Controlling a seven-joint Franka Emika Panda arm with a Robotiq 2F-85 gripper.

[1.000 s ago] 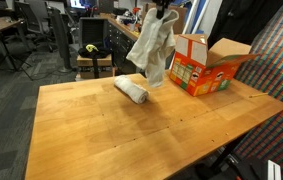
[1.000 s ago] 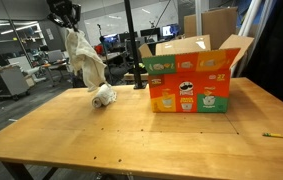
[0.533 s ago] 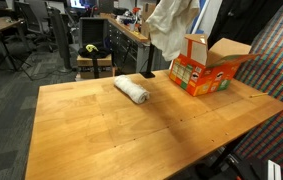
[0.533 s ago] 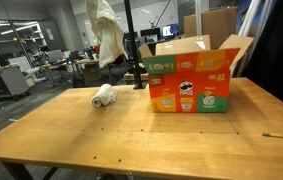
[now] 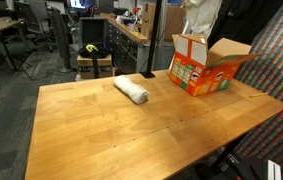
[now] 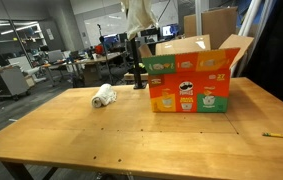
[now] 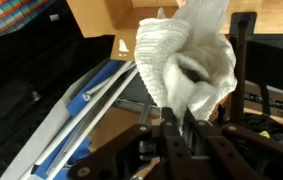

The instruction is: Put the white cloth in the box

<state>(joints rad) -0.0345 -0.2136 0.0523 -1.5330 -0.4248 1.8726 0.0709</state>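
The gripper will release the white cloth inside the open orange cardboard box (image 5: 207, 68), just behind the box's near printed side.
The white cloth (image 5: 201, 15) hangs from the top of the picture, beside the far end of the open orange cardboard box (image 5: 203, 68), not yet over it. In an exterior view the cloth (image 6: 136, 14) hangs high, just beside the box's (image 6: 186, 85) far corner. The box stands upright on the wooden table with its flaps open. In the wrist view my gripper (image 7: 176, 125) is shut on the cloth (image 7: 186, 55), which bunches out from between the fingers. The gripper itself is out of frame in both exterior views.
A second, rolled white cloth (image 5: 132, 90) lies on the wooden table (image 5: 111, 130), also in an exterior view (image 6: 103, 96). A black pole (image 6: 131, 50) stands behind the table by the box. A pencil (image 6: 279, 134) lies near the table's edge. Office chairs and desks stand beyond.
The hanging cloth has been carried up and sideways, away from the rolled cloth and toward the box. It now hangs higher, mostly cut off by the top edge.
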